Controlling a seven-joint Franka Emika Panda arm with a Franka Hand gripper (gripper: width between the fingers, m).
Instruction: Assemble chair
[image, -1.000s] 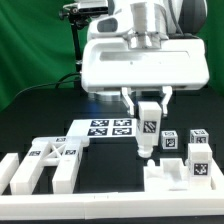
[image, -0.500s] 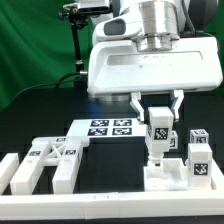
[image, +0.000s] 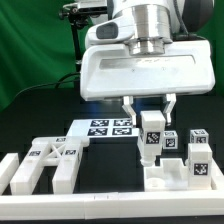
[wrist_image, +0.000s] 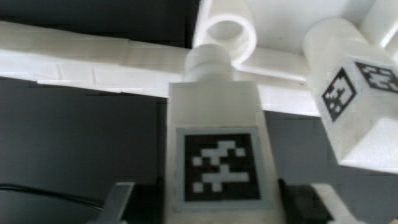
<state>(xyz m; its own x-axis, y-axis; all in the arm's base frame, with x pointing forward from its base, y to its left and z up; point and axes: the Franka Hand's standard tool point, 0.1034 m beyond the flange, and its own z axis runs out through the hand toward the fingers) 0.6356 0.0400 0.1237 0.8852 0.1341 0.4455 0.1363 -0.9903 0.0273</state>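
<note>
My gripper needs to release the chair post, now held upright just above the panel, on the low chair panel's front corner (image: 156, 183) (wrist_image: 226, 32), which is across from the nearer tagged block.
My gripper (image: 151, 118) is shut on a white chair post (image: 152, 140) with a square tag. It holds the post upright just above a low white chair panel (image: 172, 178) at the exterior view's right. In the wrist view the post (wrist_image: 217, 120) runs away from the jaws to a rounded end. A finger (wrist_image: 125, 203) stands on each side of it. One tagged white chair block stands on the panel beside the post. One block also shows in the wrist view (wrist_image: 347, 85). Notched white chair parts (image: 50, 160) lie at the exterior view's left.
The marker board (image: 105, 127) lies flat on the black table behind the parts. A long white rail (image: 90, 205) runs along the front edge. A green backdrop and a tripod (image: 78, 40) stand behind the large white robot body (image: 150, 65).
The gripper with the post moved toward the exterior view's right and down a little. It then came slightly back left. It stays shut on the post.
</note>
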